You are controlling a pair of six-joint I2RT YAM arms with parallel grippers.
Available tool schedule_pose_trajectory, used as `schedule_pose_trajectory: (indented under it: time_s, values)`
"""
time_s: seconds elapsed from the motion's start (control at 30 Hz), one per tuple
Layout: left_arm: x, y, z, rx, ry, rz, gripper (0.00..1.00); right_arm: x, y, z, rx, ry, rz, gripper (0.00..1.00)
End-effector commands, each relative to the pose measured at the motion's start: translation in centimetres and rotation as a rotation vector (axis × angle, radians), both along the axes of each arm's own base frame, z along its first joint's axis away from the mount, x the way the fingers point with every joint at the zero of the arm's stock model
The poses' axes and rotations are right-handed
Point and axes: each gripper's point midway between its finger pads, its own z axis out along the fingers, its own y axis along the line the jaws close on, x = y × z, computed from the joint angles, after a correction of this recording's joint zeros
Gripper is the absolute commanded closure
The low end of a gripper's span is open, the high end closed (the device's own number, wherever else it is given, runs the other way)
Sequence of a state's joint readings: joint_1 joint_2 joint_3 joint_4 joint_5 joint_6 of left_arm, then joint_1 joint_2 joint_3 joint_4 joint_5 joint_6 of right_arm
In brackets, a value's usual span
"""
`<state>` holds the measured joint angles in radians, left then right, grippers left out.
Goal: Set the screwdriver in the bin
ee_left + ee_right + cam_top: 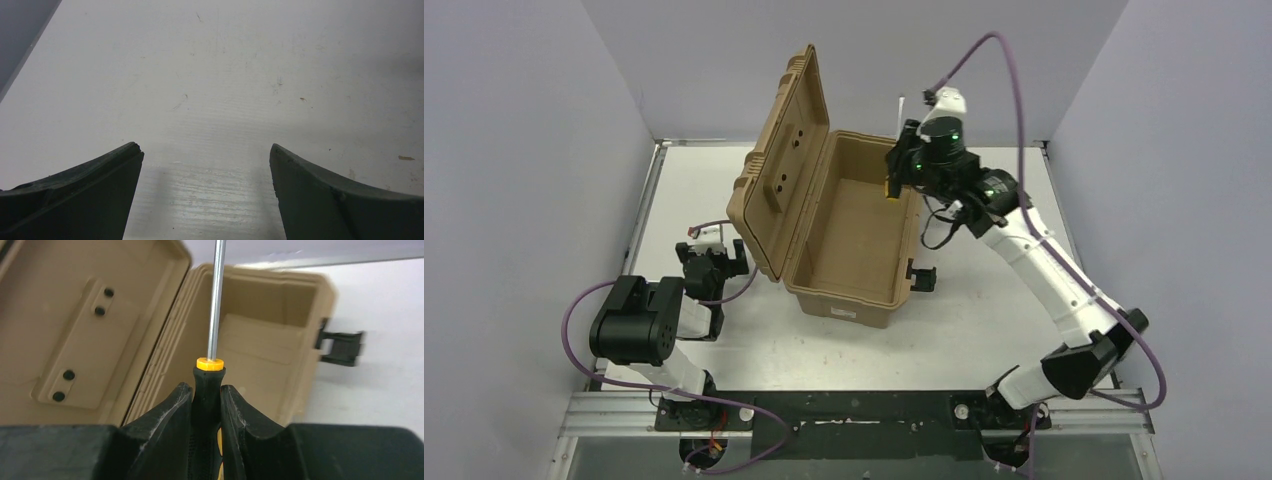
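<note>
I will use my right gripper to set the screwdriver down around the middle of the tan bin's bottom [870, 246], a little toward the latch side.
The tan bin [849, 235] stands open mid-table, its lid [784, 140] raised to the left; it also shows in the right wrist view [270, 340]. My right gripper [894, 178] hovers above the bin's far right rim, shut on the screwdriver's black-and-yellow handle [208, 385]. The silver shaft [216, 300] points away from the jaws, over the bin's inside. In the top view the shaft and a bit of yellow handle [889, 186] show. My left gripper [712, 262] is open and empty, low over the bare table left of the bin, as the left wrist view [206, 150] shows.
A black latch [921, 277] sticks out from the bin's right side, and shows in the right wrist view [345, 347] too. Grey walls close in the white table [984, 320] on the left, back and right. A purple cable loops above the right arm.
</note>
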<state>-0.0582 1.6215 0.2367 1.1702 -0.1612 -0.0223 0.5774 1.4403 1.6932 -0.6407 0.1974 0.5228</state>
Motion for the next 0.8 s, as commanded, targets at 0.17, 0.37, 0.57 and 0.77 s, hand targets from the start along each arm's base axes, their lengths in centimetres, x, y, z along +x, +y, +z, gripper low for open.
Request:
schedule_pose_trajectory:
  time_s: [0.17, 0.37, 0.57, 0.77]
  values:
    - [0.9, -0.1, 1.9, -0.01, -0.069, 0.005, 0.03, 2.7, 8.3, -11.9, -0.01, 0.195, 0.119, 1.0]
    - [0.9, -0.1, 1.9, -0.01, -0.07, 0.004, 0.03, 2.6, 9.9, -21.3, -0.081, 0.363, 0.134, 1.0]
    - [0.9, -0.1, 1.9, -0.01, -0.07, 0.004, 0.03, 2.6, 9.0, -28.7, -0.183, 0.472, 0.087, 1.0]
    - [0.9, -0.1, 1.9, -0.01, -0.07, 0.004, 0.03, 2.4, 8.8, -32.7, -0.235, 0.541, 0.078, 1.0]
